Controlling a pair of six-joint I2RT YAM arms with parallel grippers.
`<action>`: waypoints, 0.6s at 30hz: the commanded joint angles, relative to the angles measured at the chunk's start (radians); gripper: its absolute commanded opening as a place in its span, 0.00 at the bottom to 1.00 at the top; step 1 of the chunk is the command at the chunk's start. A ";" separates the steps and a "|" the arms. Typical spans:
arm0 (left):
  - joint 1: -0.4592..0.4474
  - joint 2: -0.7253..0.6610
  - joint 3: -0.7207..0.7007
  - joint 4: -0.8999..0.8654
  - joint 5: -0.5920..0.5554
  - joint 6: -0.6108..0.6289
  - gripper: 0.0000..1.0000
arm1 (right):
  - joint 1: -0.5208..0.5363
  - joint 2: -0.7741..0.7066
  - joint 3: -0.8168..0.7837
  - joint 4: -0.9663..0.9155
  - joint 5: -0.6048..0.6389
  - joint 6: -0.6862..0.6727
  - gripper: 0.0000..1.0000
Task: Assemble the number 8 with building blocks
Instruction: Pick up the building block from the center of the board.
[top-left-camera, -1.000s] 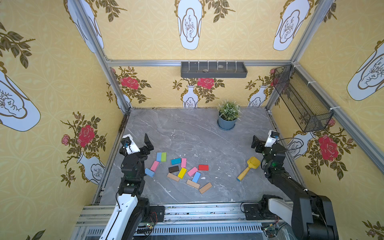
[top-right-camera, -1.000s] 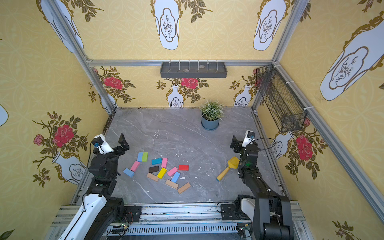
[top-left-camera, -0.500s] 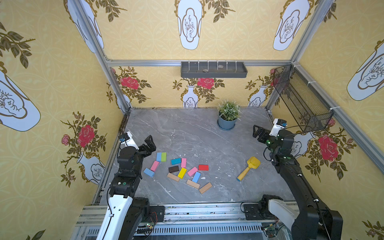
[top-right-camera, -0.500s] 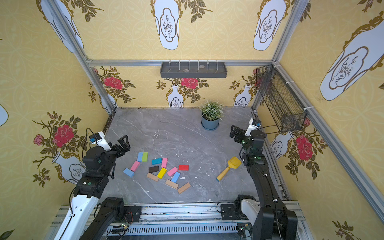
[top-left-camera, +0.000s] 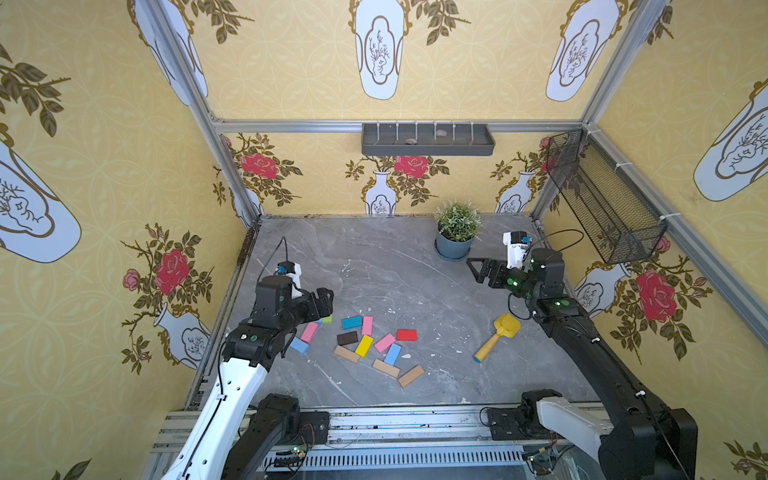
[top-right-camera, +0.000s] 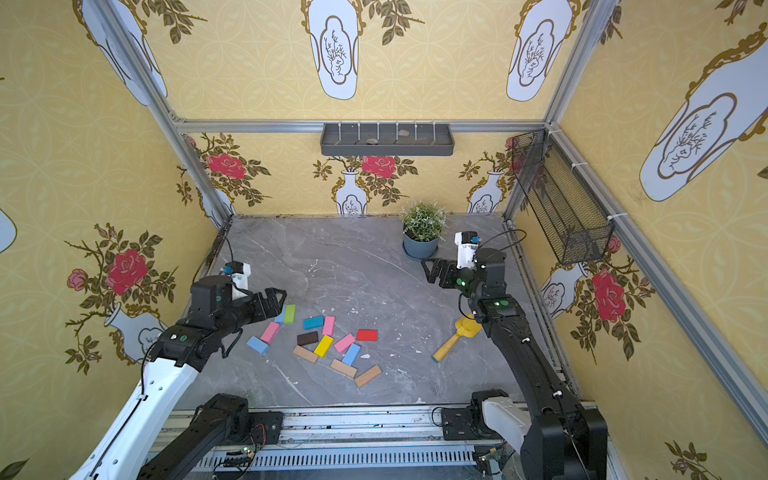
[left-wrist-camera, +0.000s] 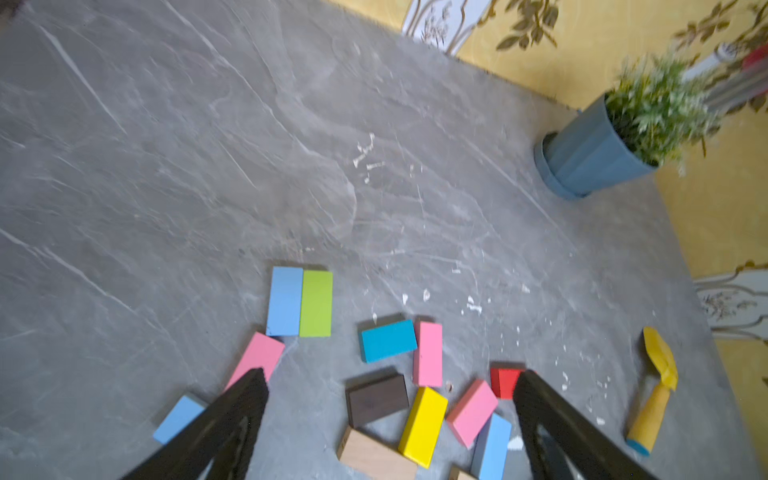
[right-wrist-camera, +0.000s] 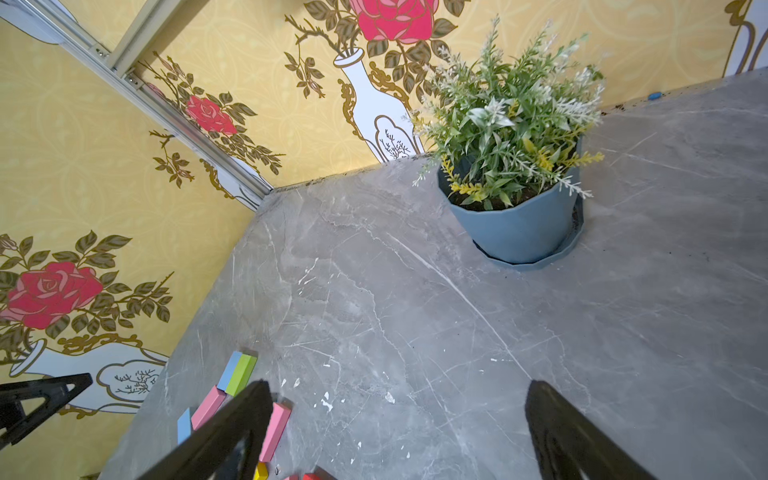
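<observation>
The robot's left gripper should close on the short ends of the teal block (top-left-camera: 352, 322) (left-wrist-camera: 389, 340), the one next to the pink block and behind the dark brown block.
Several building blocks lie loose and flat at the table's front middle: teal (top-left-camera: 351, 322), red (top-left-camera: 406, 335), dark brown (top-left-camera: 347, 338), yellow (top-left-camera: 364, 345), pink (top-left-camera: 309, 332), light blue (top-left-camera: 392, 354), green (top-right-camera: 289, 313) and tan wood (top-left-camera: 385, 368). No number 8 shape is in view. My left gripper (top-left-camera: 326, 301) (top-right-camera: 276, 303) hovers open over the cluster's left end. In the left wrist view my left gripper (left-wrist-camera: 390, 374) frames the dark brown block (left-wrist-camera: 377, 399) and the yellow block (left-wrist-camera: 423, 426). My right gripper (top-left-camera: 476, 270) (right-wrist-camera: 399, 384) hangs open and empty above bare table.
A yellow toy tool (top-left-camera: 496, 338) lies to the right of the blocks. A potted plant (top-left-camera: 457, 232) stands at the back right, close to my right gripper. A wire basket (top-left-camera: 602, 199) hangs on the right wall and a grey shelf (top-left-camera: 428, 139) on the back wall.
My left arm has swung right and forward, bringing its gripper over the blocks. My right arm has risen, and its gripper has moved left, away from the yellow tool towards the plant.
</observation>
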 joint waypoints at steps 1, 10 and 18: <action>-0.074 0.045 -0.007 -0.053 -0.052 -0.031 0.97 | 0.006 -0.007 0.011 -0.036 0.005 -0.014 0.98; -0.274 0.291 0.032 -0.051 -0.211 -0.149 1.00 | 0.006 -0.005 0.012 -0.080 -0.006 -0.015 0.98; -0.300 0.522 0.126 -0.052 -0.201 -0.198 1.00 | 0.008 -0.005 0.010 -0.095 -0.013 -0.021 0.98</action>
